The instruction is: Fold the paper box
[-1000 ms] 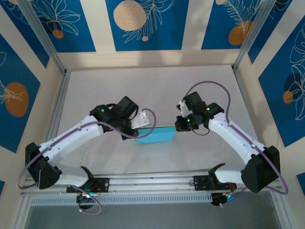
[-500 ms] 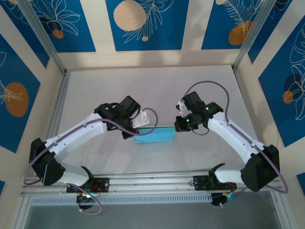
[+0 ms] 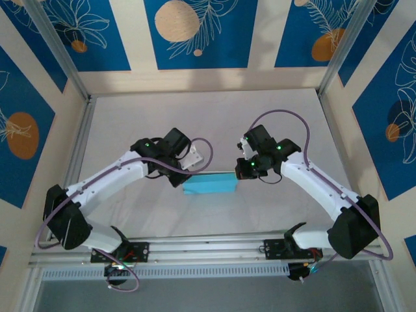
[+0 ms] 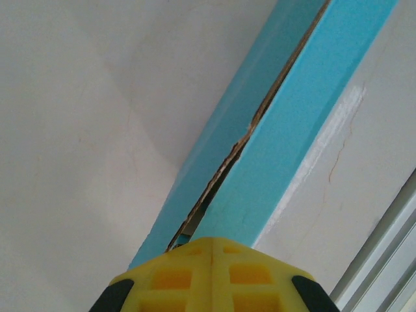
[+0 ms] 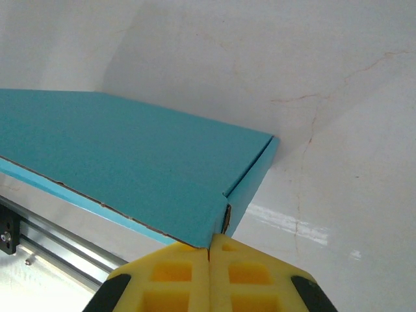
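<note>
The shut fingers of my left gripper are beside the narrow gap, off the lid's edge, so I need to open that gripper and grab the lid by its end corner point(image 4: 170, 246).
The paper box point(image 3: 209, 184) lies folded on the white table point(image 3: 208, 123), a shallow light-blue rectangle between the two arms. My left gripper point(image 3: 182, 179) is at its left end. In the left wrist view the yellow fingertips point(image 4: 211, 239) are pressed together and touch the end of the box point(image 4: 292, 130), where a narrow gap runs between two blue panels. My right gripper point(image 3: 239, 174) is at the box's right end. Its fingers point(image 5: 209, 246) are shut, with the tip against the near corner of the box point(image 5: 130, 149), under the lid's edge.
An aluminium rail point(image 3: 208, 247) runs along the near edge, just in front of the box; it also shows in the wrist views point(image 4: 390, 247) point(image 5: 52, 247). Metal frame posts point(image 3: 58, 52) and blue patterned walls stand around the table.
The left arm has swung its elbow and forearm back and up while its gripper stayed at the box's left end. The right gripper crept slightly left. The box barely moved.
</note>
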Robot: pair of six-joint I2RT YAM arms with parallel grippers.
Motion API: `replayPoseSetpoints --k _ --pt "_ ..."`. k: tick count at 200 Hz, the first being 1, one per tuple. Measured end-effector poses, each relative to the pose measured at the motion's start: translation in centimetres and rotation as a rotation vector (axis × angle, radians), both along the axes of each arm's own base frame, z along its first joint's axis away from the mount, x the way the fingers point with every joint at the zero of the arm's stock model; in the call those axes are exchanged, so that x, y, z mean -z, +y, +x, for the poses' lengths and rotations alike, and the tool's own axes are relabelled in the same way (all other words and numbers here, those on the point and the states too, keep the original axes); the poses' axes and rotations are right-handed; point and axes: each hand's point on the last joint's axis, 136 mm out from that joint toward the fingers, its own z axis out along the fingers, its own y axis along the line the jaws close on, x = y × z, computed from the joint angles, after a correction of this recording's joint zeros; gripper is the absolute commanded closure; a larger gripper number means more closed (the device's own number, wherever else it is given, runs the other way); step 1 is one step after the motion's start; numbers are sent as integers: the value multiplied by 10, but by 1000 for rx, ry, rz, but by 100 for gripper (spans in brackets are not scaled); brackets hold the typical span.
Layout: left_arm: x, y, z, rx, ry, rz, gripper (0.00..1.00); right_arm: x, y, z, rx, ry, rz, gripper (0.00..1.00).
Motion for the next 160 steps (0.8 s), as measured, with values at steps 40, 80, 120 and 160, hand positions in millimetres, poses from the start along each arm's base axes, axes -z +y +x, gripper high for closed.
replayPoseSetpoints --k 40,80,120,160 --pt "-1 3 5 -36 -14 7 63 0 0 1 7 -3 -3 100" --pt "-19 12 11 13 -118 22 44 0 0 1 7 -4 -4 100" --pt "-35 18 15 95 -221 44 46 0 -1 2 4 -4 -6 100" --pt "-25 16 13 143 -203 53 52 0 -3 3 7 -4 -7 100"
